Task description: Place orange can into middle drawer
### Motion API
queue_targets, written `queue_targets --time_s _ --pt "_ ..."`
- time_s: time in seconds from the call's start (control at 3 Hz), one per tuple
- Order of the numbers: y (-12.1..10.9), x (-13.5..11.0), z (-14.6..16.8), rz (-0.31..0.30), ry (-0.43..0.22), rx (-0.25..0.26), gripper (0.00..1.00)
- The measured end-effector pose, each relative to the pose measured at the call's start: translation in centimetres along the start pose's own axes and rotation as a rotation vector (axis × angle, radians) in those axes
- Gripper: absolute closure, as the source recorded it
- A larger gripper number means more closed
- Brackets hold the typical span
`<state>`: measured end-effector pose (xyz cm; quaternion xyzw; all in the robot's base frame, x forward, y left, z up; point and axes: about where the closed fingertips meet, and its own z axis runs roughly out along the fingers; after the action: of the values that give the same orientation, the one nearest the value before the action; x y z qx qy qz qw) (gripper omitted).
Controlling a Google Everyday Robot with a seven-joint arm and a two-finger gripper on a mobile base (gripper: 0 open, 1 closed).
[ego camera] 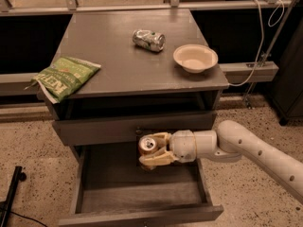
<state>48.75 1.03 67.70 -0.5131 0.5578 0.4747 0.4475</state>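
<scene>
The robot's gripper should release the orange can in the middle drawer's front corner (183, 188), next to the side nearest the robot's arm.
The orange can (147, 146) is upright, its silver top and pull tab facing up, held between the tan fingers (158, 159) of my gripper (152, 149). The gripper is shut on it and reaches in from the right on a white arm. It holds the can above the back part of the open middle drawer (142, 196), a deep grey box with tall side walls and a plain floor. The can's lower part is hidden by the fingers.
A shallower closed drawer front (132, 127) sits just above the can. On the cabinet top lie a dented silver-and-green can (148, 39), a cream bowl (195, 57) and a green chip bag (65, 76). A black stand (10, 194) is at lower left.
</scene>
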Motion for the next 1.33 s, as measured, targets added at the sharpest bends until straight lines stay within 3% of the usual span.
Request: queue_targets --time_s 0.33,0.67,1.0,1.33 --pt "0.7 3.0 0.4 0.075 -0.088 -0.044 1.0" --pt "2.1 8.2 -1.6 0.173 -0.192 -0.102 1.0" --pt "3.2 12.4 -3.6 0.247 -0.196 -0.116 1.0" --pt "3.9 16.9 -6.1 0.294 -0.139 -0.089 1.0"
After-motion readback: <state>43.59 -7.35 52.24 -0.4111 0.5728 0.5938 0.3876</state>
